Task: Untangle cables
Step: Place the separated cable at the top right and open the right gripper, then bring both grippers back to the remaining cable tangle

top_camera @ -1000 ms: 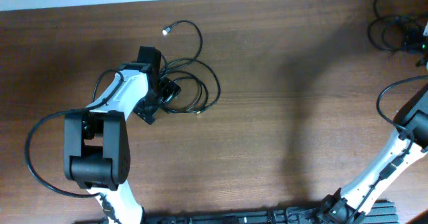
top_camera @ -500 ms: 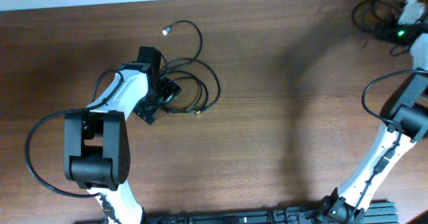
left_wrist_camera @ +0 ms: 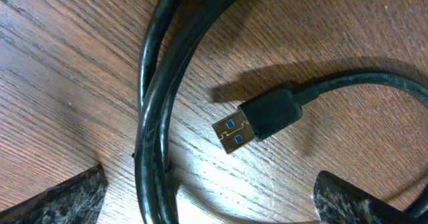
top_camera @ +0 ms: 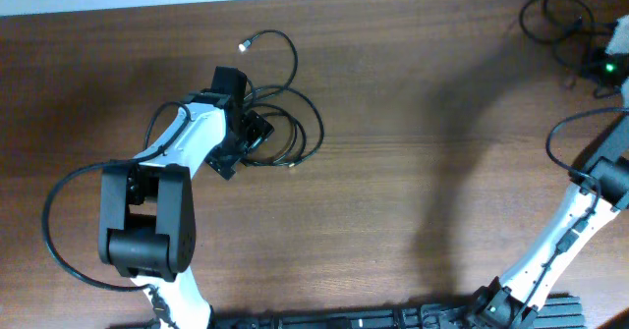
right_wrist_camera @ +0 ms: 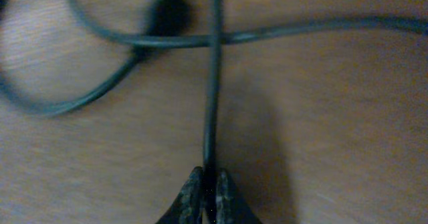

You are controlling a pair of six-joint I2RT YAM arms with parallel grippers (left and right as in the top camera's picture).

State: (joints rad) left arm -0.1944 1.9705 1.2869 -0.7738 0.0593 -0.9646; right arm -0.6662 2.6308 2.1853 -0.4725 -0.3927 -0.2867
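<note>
The robot's left gripper will close on the doubled strand point(top_camera: 246, 159) point(left_wrist_camera: 152, 184) next to the USB plug, at the near side of the tangle of black cable.
A loose tangle of black cables point(top_camera: 285, 123) lies left of the table's middle, one silver-tipped end point(top_camera: 243, 45) trailing toward the far edge. My left gripper point(top_camera: 249, 136) hovers over its left side, open. In the left wrist view a doubled strand point(left_wrist_camera: 152, 124) runs between the wide-apart fingertips point(left_wrist_camera: 63, 196), and a USB plug point(left_wrist_camera: 257, 122) lies beside it. A second cable bunch point(top_camera: 552, 20) sits at the far right corner. My right gripper point(right_wrist_camera: 209, 186) is shut on one thin strand point(right_wrist_camera: 212, 110) of it, which crosses another strand point(right_wrist_camera: 301, 31) further out.
The wooden table point(top_camera: 413, 172) runs to a pale far edge at the top. A dark rail point(top_camera: 393, 319) lies along the near edge between the arm bases. My right arm's own wire point(top_camera: 565, 137) loops at the right edge.
My right gripper has closed on a strand of the far-right cable bunch, and that arm swung about at the corner. My left gripper shifted slightly right over the tangle, still open.
</note>
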